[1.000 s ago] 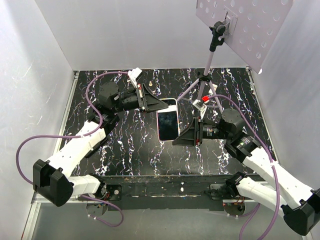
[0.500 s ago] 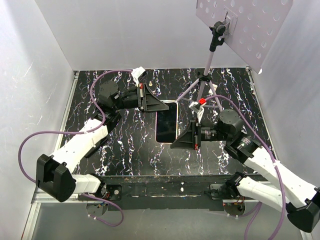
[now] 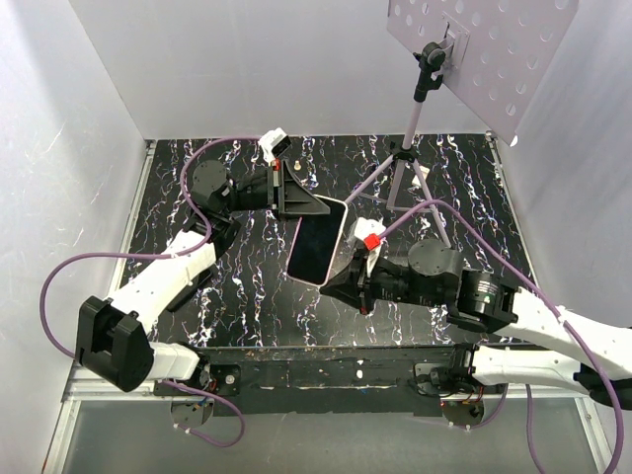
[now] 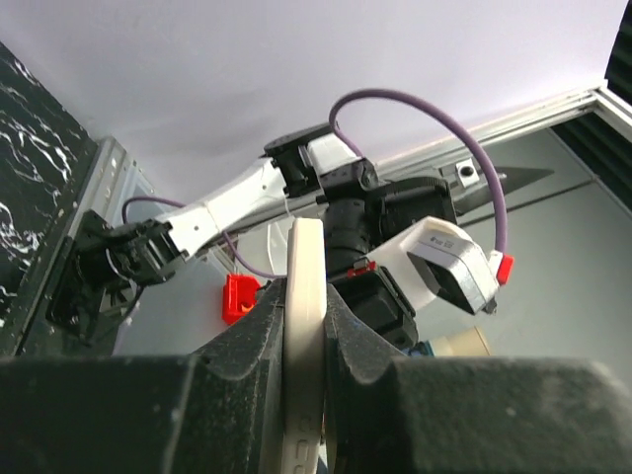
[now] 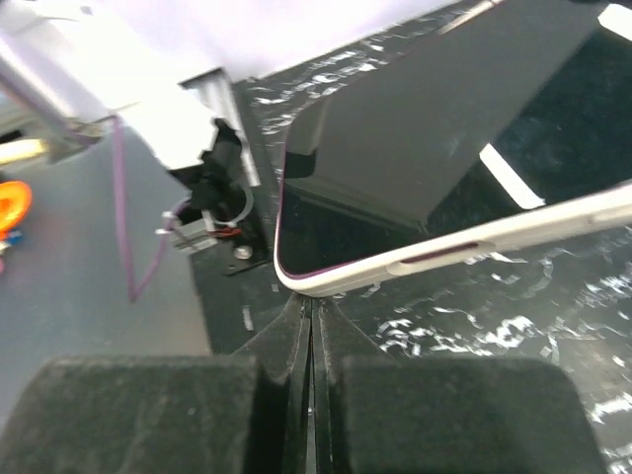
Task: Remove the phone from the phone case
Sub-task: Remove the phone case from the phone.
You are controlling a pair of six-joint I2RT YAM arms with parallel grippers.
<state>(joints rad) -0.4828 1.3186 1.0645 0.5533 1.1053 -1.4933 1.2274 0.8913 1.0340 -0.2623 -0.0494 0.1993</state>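
Note:
My right gripper's shut fingers touch only the outside of the white case's lower corner. My right gripper needs to open and pinch that corner's rim (image 5: 286, 269).
The phone (image 3: 316, 247) has a dark screen and sits in a white case with a pinkish rim. It is held tilted above the black marbled table. My left gripper (image 3: 322, 208) is shut on the case's upper end; in the left wrist view the white case edge (image 4: 304, 286) is pinched between the pads, gripper (image 4: 304, 326). My right gripper (image 3: 327, 286) is shut, its tips against the phone's lower edge. In the right wrist view the closed tips (image 5: 312, 302) touch the white case rim (image 5: 444, 252) below the screen (image 5: 395, 168).
A tripod (image 3: 400, 173) carrying a perforated white board (image 3: 484, 49) stands at the back right. White walls enclose the table on three sides. A black rail (image 3: 326, 360) runs along the front edge by the arm bases.
The phone's lower end has swung to the left and the phone is more tilted. My right arm has moved left and nearer, its tips following the lower edge. The left gripper keeps its hold.

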